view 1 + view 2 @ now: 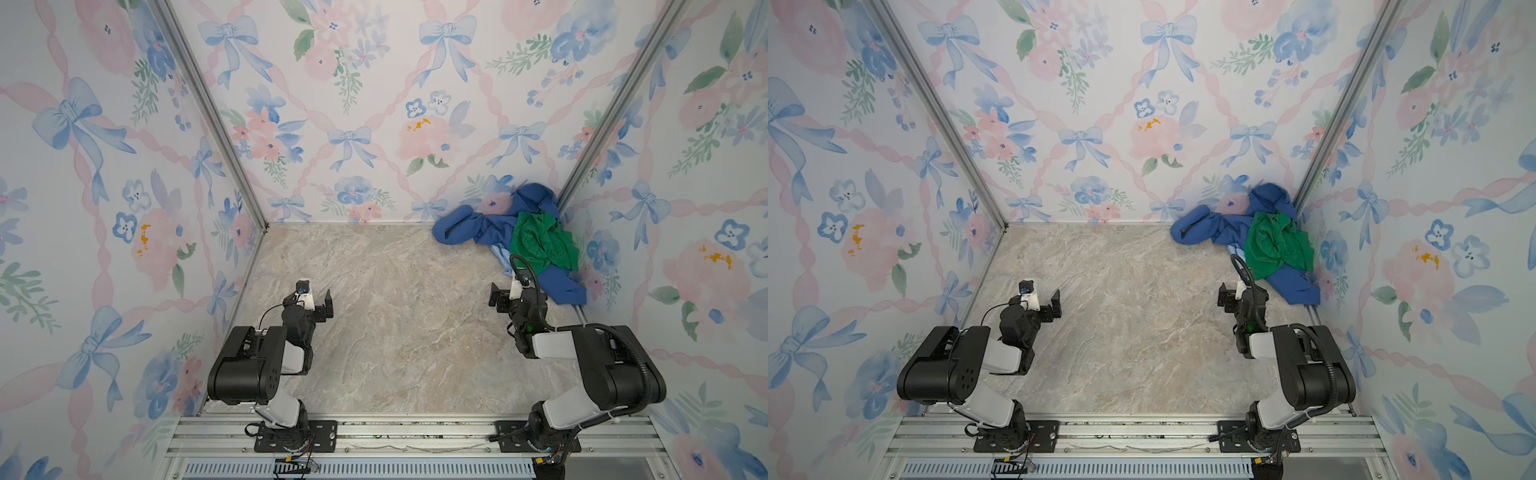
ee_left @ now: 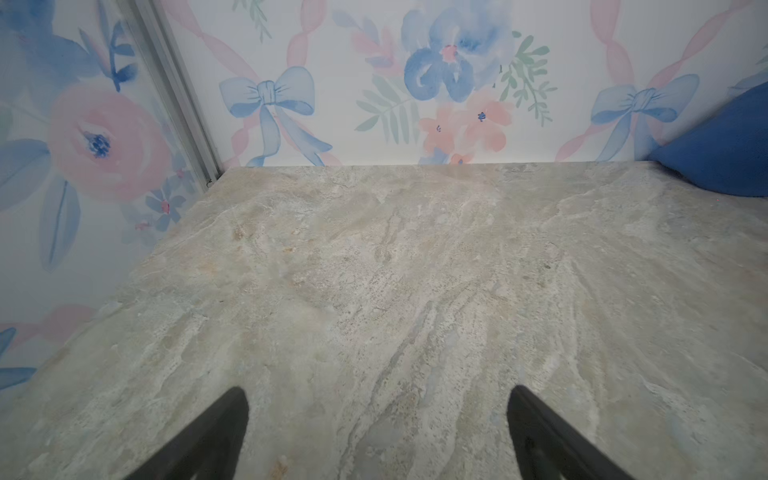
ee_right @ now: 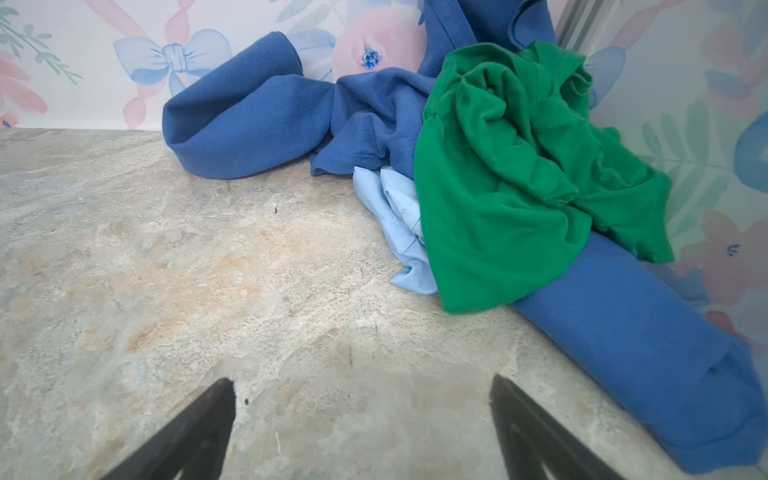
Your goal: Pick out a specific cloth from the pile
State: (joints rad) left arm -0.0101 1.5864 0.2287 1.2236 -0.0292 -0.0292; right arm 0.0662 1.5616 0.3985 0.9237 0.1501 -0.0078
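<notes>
I need to close my right gripper on the middle of the fold (image 1: 502, 257) (image 3: 408, 234) of the pale sky-blue cloth that sticks out next to the green cloth.
The pile (image 1: 515, 232) (image 1: 1252, 232) lies in the back right corner, leaning on the walls. A royal-blue garment (image 3: 249, 112) spreads under a bright green cloth (image 3: 498, 187). Only a small fold of the pale sky-blue cloth (image 3: 399, 216) (image 1: 500, 254) (image 1: 1236, 250) pokes out from beneath the green one. My right gripper (image 3: 361, 379) (image 1: 496, 297) (image 1: 1224, 297) stands open over bare table, a short way in front of the pile and touching nothing. My left gripper (image 2: 377, 390) (image 1: 326, 305) (image 1: 1054, 303) stands open and empty at the left, far from the pile.
Flower-patterned walls (image 1: 353, 124) enclose the marble-look table (image 1: 395, 332) on three sides, with metal corner posts (image 1: 582, 178). A royal-blue sleeve (image 3: 644, 365) runs along the right wall beside my right gripper. Aluminium rails (image 1: 415, 432) carry both arm bases at the front edge.
</notes>
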